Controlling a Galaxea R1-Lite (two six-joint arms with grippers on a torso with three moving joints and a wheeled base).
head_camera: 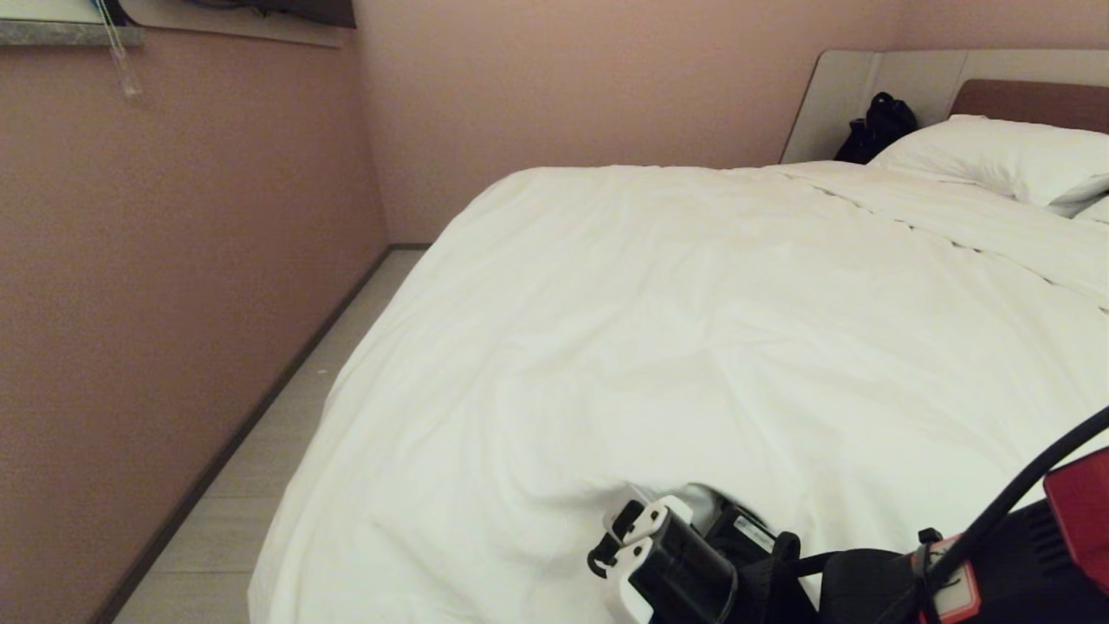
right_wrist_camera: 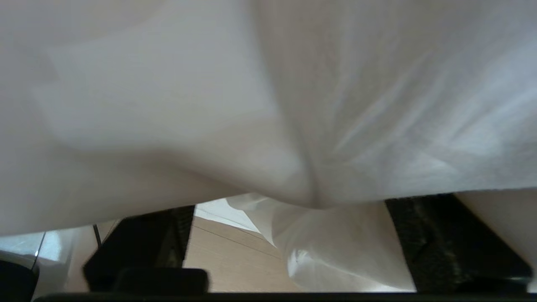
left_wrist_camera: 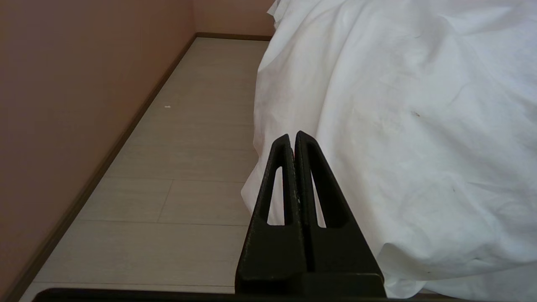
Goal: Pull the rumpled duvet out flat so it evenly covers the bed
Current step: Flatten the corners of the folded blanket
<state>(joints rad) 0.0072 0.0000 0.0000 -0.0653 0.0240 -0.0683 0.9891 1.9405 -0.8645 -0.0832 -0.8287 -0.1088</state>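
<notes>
The duvet's near edge hangs loosely over my right gripper's open fingers; next I pinch the duvet's fold at their middle [right_wrist_camera: 314, 199] before lifting it over the bed.
The white duvet [head_camera: 693, 329] lies spread over the bed [head_camera: 853, 91] with soft creases, and its near edge hangs over the bed's long side. My right gripper [right_wrist_camera: 289, 209] is at that near edge, at the bottom of the head view, with its tips tucked under the cloth [head_camera: 667, 503]. Its two dark fingers [right_wrist_camera: 140, 247] stand far apart and open. Duvet cloth [right_wrist_camera: 268, 105] drapes loosely over and between them, not pinched. My left gripper [left_wrist_camera: 293, 136] is shut on nothing, low beside the duvet's hanging corner [left_wrist_camera: 398, 147].
A white pillow [head_camera: 996, 156] and a black bag [head_camera: 879, 126] lie at the headboard. A narrow strip of pale floor [head_camera: 286, 451] runs between the bed's left side and the pink wall [head_camera: 173, 260].
</notes>
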